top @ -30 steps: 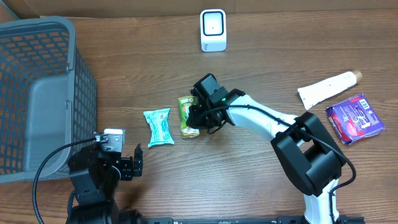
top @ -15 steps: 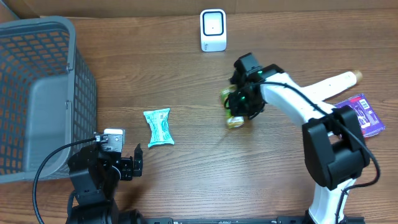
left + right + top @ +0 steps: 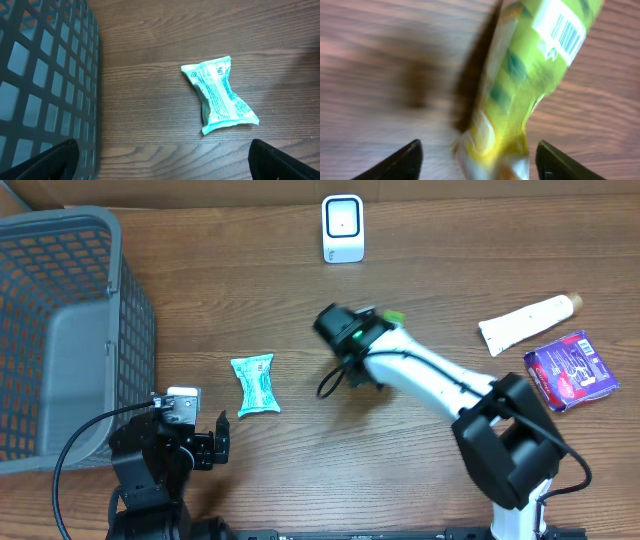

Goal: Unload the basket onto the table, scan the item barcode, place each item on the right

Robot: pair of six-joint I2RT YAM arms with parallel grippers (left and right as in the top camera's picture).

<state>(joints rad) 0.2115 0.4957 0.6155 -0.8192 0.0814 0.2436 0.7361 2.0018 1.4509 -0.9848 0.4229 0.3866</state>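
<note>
The green tea carton's barcode faces up under my right gripper as it reaches down, so I should back off and grip the carton from its side (image 3: 544, 86) before scanning.
A yellow-green tea carton (image 3: 520, 85) fills the right wrist view, blurred, with its barcode (image 3: 566, 31) showing on a white label at the top right. My right gripper (image 3: 479, 152) is open, and the carton's lower end lies between the wide-set fingers, touching neither. From overhead, the right gripper (image 3: 362, 330) sits mid-table, and only a green corner of the carton (image 3: 392, 317) shows beside it. The white scanner (image 3: 343, 228) stands at the table's back edge. My left gripper (image 3: 210, 446) rests open at the front left, holding nothing.
A teal packet (image 3: 254, 384) (image 3: 220, 95) lies ahead of the left gripper. A large grey basket (image 3: 60, 330) (image 3: 45, 80) fills the left side. A white tube (image 3: 525, 320) and a purple packet (image 3: 570, 370) lie at the far right.
The right arm swung right with the yellow-green carton, then back left toward the table's middle. Its jaws have opened off the carton. The left arm has not moved.
</note>
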